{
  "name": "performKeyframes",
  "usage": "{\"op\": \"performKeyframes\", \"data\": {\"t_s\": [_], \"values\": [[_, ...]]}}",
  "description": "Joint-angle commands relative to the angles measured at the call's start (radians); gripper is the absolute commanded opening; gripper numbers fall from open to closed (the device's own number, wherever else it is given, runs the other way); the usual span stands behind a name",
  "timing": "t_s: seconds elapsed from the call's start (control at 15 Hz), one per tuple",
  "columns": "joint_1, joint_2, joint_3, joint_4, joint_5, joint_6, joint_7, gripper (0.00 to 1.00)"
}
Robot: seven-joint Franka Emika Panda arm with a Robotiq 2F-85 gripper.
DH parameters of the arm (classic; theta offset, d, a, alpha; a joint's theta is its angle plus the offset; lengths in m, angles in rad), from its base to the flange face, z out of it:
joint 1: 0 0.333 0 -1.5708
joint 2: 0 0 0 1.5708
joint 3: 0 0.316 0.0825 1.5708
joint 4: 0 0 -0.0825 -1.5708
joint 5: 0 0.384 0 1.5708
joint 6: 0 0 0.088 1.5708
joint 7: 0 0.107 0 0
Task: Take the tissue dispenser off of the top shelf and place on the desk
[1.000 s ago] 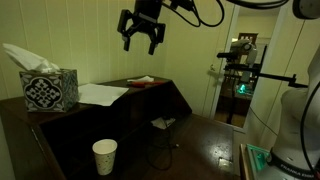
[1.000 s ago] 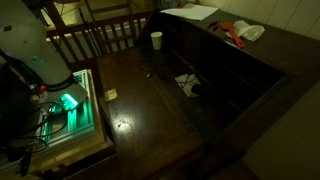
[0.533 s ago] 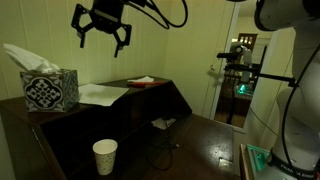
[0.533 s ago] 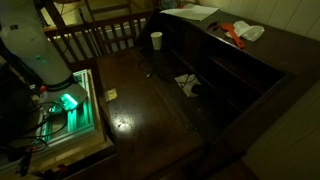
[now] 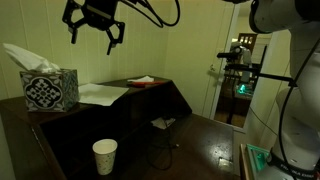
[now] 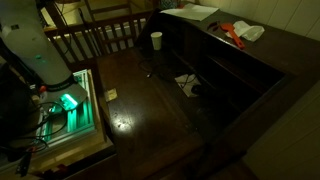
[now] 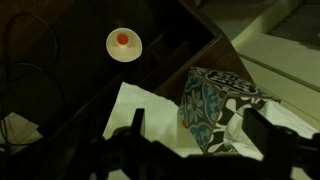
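My gripper will close on the top edge of the tissue dispenser's side [image 5: 75,71] [image 7: 207,147] beside the white paper on the shelf.
The tissue dispenser [image 5: 50,90], a blue-and-white patterned cube with white tissue poking from its top, stands at one end of the top shelf [image 5: 120,90]. My gripper [image 5: 92,32] hangs open and empty high above the shelf, up and to the right of the box. In the wrist view the box [image 7: 215,110] lies between and beyond my open fingers [image 7: 197,135], beside white paper [image 7: 125,105]. The desk [image 5: 200,140] lies lower; it also shows in an exterior view [image 6: 150,100]. The box is partly in sight at the top edge of that exterior view.
A white paper cup [image 5: 104,156] stands on the desk; it also shows in an exterior view [image 6: 156,41] and the wrist view [image 7: 123,43]. Papers [image 5: 100,94] and a red-and-white item [image 6: 238,33] lie on the shelf. A cable [image 5: 160,155] runs across the desk.
My gripper has moved left across the upper part of the exterior view, from above the shelf's right end toward the tissue box. The box and cup have not moved.
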Motion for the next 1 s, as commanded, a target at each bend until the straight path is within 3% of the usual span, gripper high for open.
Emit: {"op": "performKeyframes", "data": {"t_s": [0.0, 0.07, 0.4, 0.93], "values": [[0.015, 0.057, -0.008, 0.045, -0.043, 0.053, 0.019, 1.00], [0.062, 0.087, -0.060, 0.082, -0.037, 0.071, 0.022, 1.00], [0.131, 0.242, -0.148, 0.246, -0.069, 0.110, 0.034, 1.00], [0.176, 0.406, -0.254, 0.455, -0.054, 0.081, 0.038, 1.00]]}}
